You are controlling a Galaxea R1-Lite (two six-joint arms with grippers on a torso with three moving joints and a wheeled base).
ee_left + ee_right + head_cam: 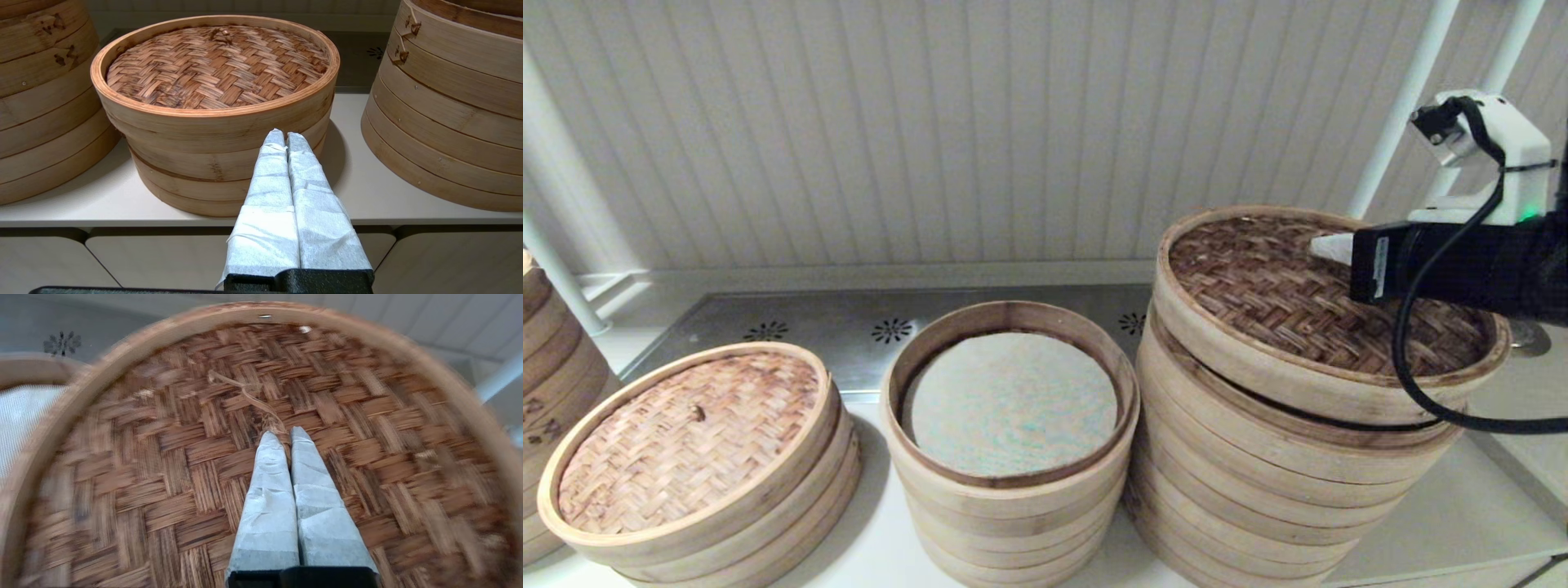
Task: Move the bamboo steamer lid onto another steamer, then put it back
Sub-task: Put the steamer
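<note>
Next, my right gripper lowers the bamboo steamer lid squarely on top of the widest steamer stack (1324, 327), to close the dark gap.
The bamboo steamer lid (1282, 286), dark brown herringbone weave in a pale rim, is over the widest steamer stack (1258, 482) on the right. It is tilted, with a dark gap under its near edge. My right gripper (1327, 245) reaches in from the right above the lid's middle. In the right wrist view, the right gripper (284, 435) is shut on a thin twisted fibre strand (245, 396) at the centre of the lid (163, 465). My left gripper (285, 136) is shut on nothing, parked low before the counter's front edge.
The narrower open stack (1013, 314) with a pale speckled liner stands in the middle. The low stack with the light knobbed lid (686, 441) (212, 69) is at the left. Another tall stack (547, 351) is at the far left. White poles (1401, 106) rise behind the right arm.
</note>
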